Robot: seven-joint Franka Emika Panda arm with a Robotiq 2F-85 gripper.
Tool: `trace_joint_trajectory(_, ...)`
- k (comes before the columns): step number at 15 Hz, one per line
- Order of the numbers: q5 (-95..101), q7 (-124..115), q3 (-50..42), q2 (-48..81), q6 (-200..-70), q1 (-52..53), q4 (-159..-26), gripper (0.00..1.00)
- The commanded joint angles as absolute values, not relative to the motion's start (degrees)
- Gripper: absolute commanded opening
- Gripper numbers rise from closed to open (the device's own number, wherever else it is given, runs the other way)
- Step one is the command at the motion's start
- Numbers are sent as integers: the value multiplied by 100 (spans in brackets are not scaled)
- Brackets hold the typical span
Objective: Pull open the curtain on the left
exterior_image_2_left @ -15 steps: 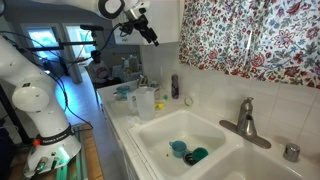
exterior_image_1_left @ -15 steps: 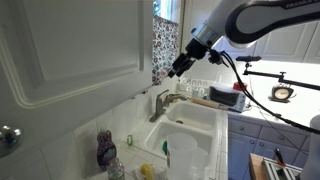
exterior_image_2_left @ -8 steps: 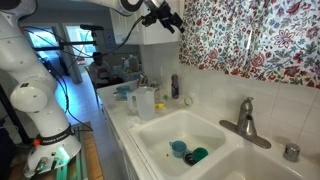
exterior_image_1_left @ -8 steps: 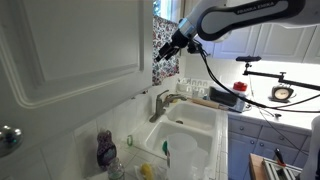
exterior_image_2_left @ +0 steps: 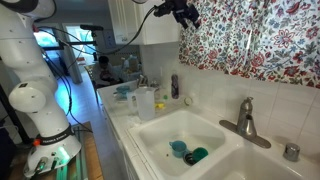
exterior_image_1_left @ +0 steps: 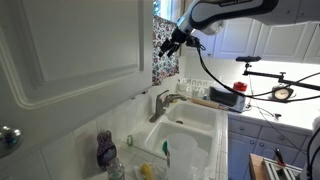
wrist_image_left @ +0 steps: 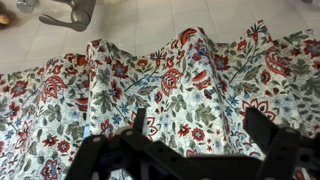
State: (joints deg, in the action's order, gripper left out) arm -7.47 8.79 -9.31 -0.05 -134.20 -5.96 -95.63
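Note:
Next, my gripper grips the curtain's inner edge [exterior_image_1_left: 157, 36] high up, next to the gap where the floral panels meet over the window.
The floral curtain [exterior_image_2_left: 255, 40] hangs over the window above the sink; it shows as a narrow strip in an exterior view [exterior_image_1_left: 165, 45] and fills the wrist view [wrist_image_left: 170, 90]. My gripper [exterior_image_2_left: 188, 15] is high up at the curtain's edge next to the white cabinet, also seen in an exterior view [exterior_image_1_left: 172, 42]. In the wrist view the gripper [wrist_image_left: 195, 130] is open, its dark fingers spread in front of the fabric, with no cloth between them.
White wall cabinet [exterior_image_2_left: 150, 20] beside the curtain. Faucet [exterior_image_2_left: 245, 122] and sink [exterior_image_2_left: 190, 145] with blue cups below. Bottles [exterior_image_2_left: 175, 87] stand on the counter. A cabinet door [exterior_image_1_left: 70, 50] fills the near side; a purple bottle [exterior_image_1_left: 106, 148] stands by the sink.
The arm has risen and moved toward the window, bringing the gripper from in front of the cabinet up to the curtain's edge.

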Motion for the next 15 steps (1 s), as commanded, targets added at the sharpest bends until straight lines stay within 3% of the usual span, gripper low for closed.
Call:
trace_joint_trajectory(1, -755, 882, -864, 26, -13393, -658, -9513, 100)
trace_joint_trajectory(8, -1068, 1834, -923, 602, -14533, -860, -8924, 100)
trace_joint_trajectory(15, -1378, 1831, -792, 1480, -14581, -1291, -7767, 100)
